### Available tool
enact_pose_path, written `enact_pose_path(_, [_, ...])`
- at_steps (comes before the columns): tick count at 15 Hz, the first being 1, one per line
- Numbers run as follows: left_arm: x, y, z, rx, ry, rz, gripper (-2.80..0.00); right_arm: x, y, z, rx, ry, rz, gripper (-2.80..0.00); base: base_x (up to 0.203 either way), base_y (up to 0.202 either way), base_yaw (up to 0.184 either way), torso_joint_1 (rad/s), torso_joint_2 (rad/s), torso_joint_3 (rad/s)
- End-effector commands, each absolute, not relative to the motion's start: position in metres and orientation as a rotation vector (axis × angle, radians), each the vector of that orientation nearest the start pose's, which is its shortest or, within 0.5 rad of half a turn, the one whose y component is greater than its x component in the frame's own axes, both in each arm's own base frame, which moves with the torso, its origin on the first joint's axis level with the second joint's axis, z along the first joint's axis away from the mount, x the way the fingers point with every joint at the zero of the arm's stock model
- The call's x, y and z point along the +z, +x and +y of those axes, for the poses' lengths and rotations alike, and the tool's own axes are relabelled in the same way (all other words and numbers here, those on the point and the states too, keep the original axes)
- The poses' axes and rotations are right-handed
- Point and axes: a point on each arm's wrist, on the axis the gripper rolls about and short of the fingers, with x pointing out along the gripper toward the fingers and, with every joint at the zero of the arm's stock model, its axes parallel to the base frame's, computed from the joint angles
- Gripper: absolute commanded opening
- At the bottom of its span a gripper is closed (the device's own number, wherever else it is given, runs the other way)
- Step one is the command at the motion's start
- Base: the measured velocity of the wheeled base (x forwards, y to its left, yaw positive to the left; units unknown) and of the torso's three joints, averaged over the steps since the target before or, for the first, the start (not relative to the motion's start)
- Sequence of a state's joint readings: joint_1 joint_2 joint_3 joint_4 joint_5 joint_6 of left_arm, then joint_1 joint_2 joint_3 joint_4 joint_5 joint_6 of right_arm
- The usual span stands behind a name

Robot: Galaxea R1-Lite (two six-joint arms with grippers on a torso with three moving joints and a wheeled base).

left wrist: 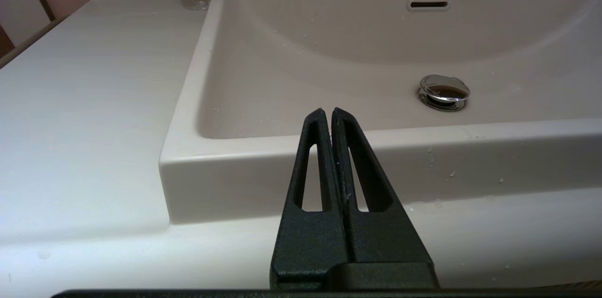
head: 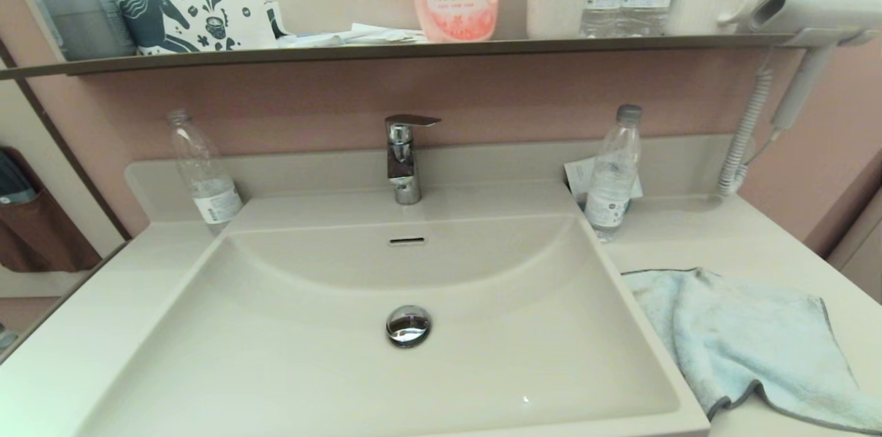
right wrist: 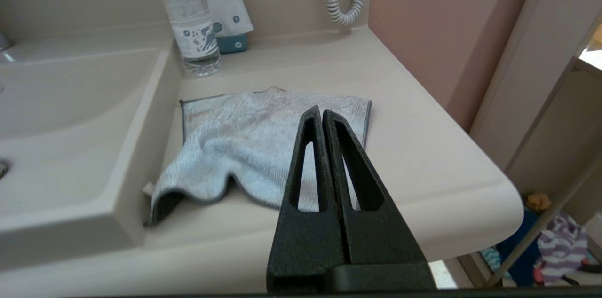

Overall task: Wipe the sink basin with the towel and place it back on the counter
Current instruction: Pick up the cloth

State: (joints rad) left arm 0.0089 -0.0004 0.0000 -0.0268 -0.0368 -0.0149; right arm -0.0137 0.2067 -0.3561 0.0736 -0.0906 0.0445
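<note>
Next, my right gripper goes to the middle of the pale-blue towel (head: 734, 325) (right wrist: 251, 135) and closes there, pinching up a fold.
The cream-white sink basin (head: 310, 354) fills the middle of the head view, with its chrome drain plug (head: 408, 324) and overflow slot (head: 407, 240). The pale-blue towel (head: 751, 347) lies rumpled on the counter (head: 689, 237) right of the basin, its dark trim showing and one corner folded over. Neither arm shows in the head view. My right gripper (right wrist: 321, 110) is shut and empty, held off the counter's front edge, pointing at the towel (right wrist: 254, 147). My left gripper (left wrist: 327, 112) is shut and empty, low before the basin's front rim (left wrist: 376, 157).
A chrome tap (head: 404, 158) stands behind the basin. Clear water bottles stand at the back left (head: 204, 171) and back right (head: 612, 171), with a small card (head: 579, 175) behind the right one. A hairdryer (head: 813, 16) with a coiled cord (head: 741, 140) hangs at the right wall. A dark shelf (head: 413, 49) carries bottles and cups.
</note>
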Motion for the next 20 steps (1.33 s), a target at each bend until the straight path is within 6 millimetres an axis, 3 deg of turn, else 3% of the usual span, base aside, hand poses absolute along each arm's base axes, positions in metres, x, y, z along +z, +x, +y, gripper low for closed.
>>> enact_pose_path(1, [0.078,-0.023,-0.001,-0.028,-0.015,-0.026,-2.80,0.191,-0.004,-0.002,-0.115,0.049,0.032,-2.80,0.000,0.000,0.000,0.000,0.00,0.000])
enact_pose_path(5, [0.078,-0.023,-0.001,-0.028,-0.015,-0.026,-2.80,0.229,0.064,-0.005,-0.196,0.139,0.236,-2.80,0.000,0.000,0.000,0.000,0.00,0.000])
enact_pose_path(10, [0.078,-0.023,-0.001,-0.028,-0.015,-0.026,-2.80,0.249,0.167,-0.007,-0.330,0.288,0.661,-2.80,0.000,0.000,0.000,0.000,0.00,0.000])
enact_pose_path(14, [0.078,-0.023,-0.001,-0.028,-0.015,-0.026,-2.80,0.223,0.205,-0.005,-0.372,0.320,1.048,-2.80,0.000,0.000,0.000,0.000,0.00,0.000])
enact_pose_path(20, [0.078,-0.023,-0.001,-0.028,-0.015,-0.026,-2.80,0.207,0.239,0.009,-0.307,0.276,1.152,-2.80,0.000,0.000,0.000,0.000,0.00,0.000])
